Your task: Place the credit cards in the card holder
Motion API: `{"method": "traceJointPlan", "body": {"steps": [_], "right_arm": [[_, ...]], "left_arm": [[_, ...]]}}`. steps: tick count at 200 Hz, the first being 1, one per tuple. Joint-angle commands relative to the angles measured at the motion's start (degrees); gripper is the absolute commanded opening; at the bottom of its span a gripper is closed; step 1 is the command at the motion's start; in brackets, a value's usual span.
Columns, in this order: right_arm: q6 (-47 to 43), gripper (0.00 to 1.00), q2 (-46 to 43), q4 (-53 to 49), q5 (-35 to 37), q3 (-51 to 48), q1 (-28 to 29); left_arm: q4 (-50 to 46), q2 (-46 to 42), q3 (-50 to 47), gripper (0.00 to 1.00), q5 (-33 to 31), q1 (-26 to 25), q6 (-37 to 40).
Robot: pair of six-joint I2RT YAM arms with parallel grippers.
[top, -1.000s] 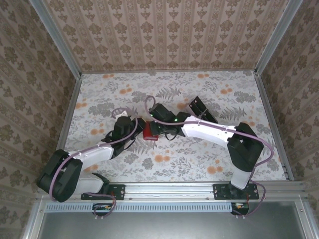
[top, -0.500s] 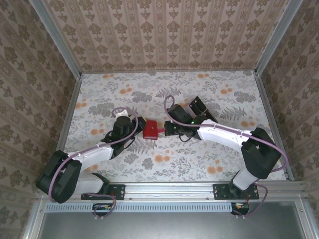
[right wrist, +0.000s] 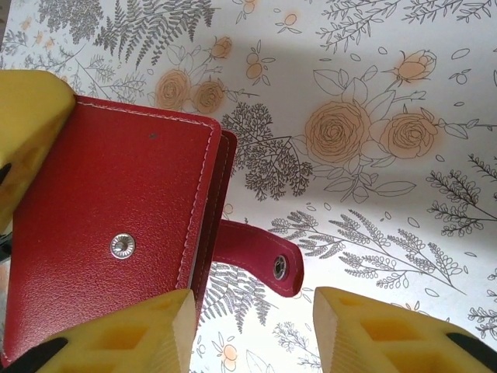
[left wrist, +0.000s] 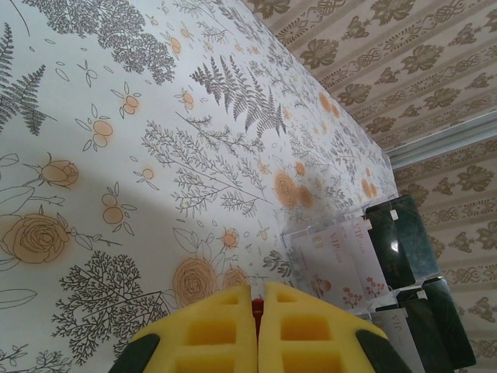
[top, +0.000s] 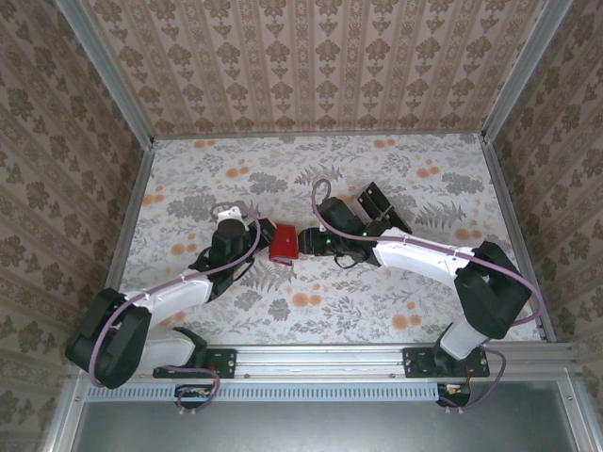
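Note:
My left gripper is holding the card holder folded shut, so my right gripper will take the loose snap strap (right wrist: pixel 262 252) and spread the card holder before putting cards in.
The card holder (top: pixel 284 243) is a red wallet held just above the middle of the table. It is folded, and its snap strap (right wrist: pixel 260 256) hangs loose to the right. My left gripper (top: pixel 263 235) is shut on the wallet's left edge, a sliver of red showing between its yellow fingers (left wrist: pixel 225 330). My right gripper (top: pixel 304 243) stands open at the wallet's right side, its jaws either side of the strap without touching it (right wrist: pixel 252 330). The credit cards (left wrist: pixel 392 241), black and pale pink, lie in a clear tray (top: pixel 382 207) further right.
The floral tablecloth covers the whole table, with patterned walls on three sides. The clear tray (left wrist: pixel 311 241) of cards sits just behind my right arm's forearm (top: pixel 415 254). Open tabletop lies to the far left and along the back.
My right gripper drew back to the right from over the wallet, then opened and let the strap go. The left gripper and the wallet have barely moved.

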Motion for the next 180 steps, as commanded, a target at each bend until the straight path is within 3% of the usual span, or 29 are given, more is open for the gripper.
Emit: {"method": "traceJointPlan", "body": {"steps": [1, 96, 157, 180], "right_arm": [[1.5, 0.46, 0.2, 1.9, -1.7, -2.0, -0.3], [5.3, 0.44, 2.3, 8.1, -6.8, -4.9, -2.9], [6.8, 0.39, 5.5, 10.9, -10.1, -4.3, -3.4], [7.2, 0.32, 6.0, 12.1, -11.0, -4.7, -3.7]], "left_arm": [[1.6, -1.5, -0.3, 0.0, 0.5, -0.4, 1.3], [1.6, -2.1, 0.2, 0.0, 0.6, -0.8, 0.8], [1.6, -2.2, 0.6, 0.0, 0.1, -1.2, 0.8], [1.6, -2.2, 0.6, 0.0, 0.1, -1.3, 0.8]]}}
